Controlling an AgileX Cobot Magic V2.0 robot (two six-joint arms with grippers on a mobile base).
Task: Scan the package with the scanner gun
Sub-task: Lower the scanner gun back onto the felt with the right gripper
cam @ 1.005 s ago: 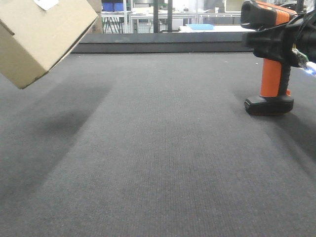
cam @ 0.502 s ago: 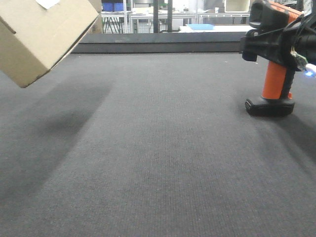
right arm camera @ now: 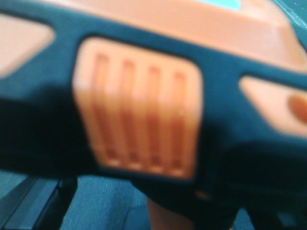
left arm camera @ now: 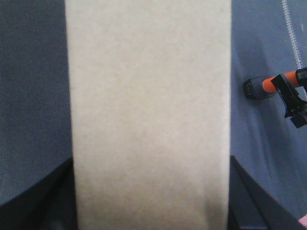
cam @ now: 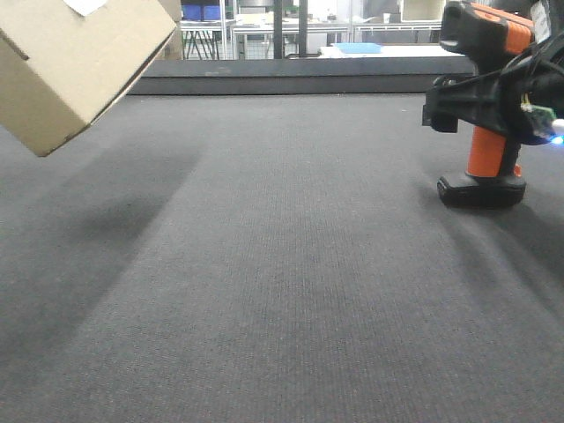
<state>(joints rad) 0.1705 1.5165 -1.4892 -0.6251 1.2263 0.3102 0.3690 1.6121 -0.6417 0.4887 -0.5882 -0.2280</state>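
Note:
My left gripper has the package, now hanging tilted in the air. It will let go of the package on the bare grey table straight (cam: 22, 187) across from the scanner gun.
The package (cam: 79, 62), a plain tan box with a white label (cam: 84, 7) at its top edge, hangs tilted in the air at the upper left. In the left wrist view it fills the space between the dark fingers of my left gripper (left arm camera: 151, 191), which is shut on it. The scanner gun (cam: 487, 154) stands on its black foot at the right of the grey table. My right gripper (cam: 480, 106) straddles the top of the orange handle just under the head. In the right wrist view the blurred scanner gun (right arm camera: 144, 115) fills the frame, and a gap shows beside the handle.
A raised dark ledge (cam: 291, 84) runs along the table's far edge. Behind it are shelves and a blue bin (cam: 357, 48). A white stitched line (left arm camera: 290, 28) crosses the mat beyond the scanner gun.
My right gripper has dropped slightly around the top of the scanner gun's handle. The scanner gun still stands on its foot. The package has not moved.

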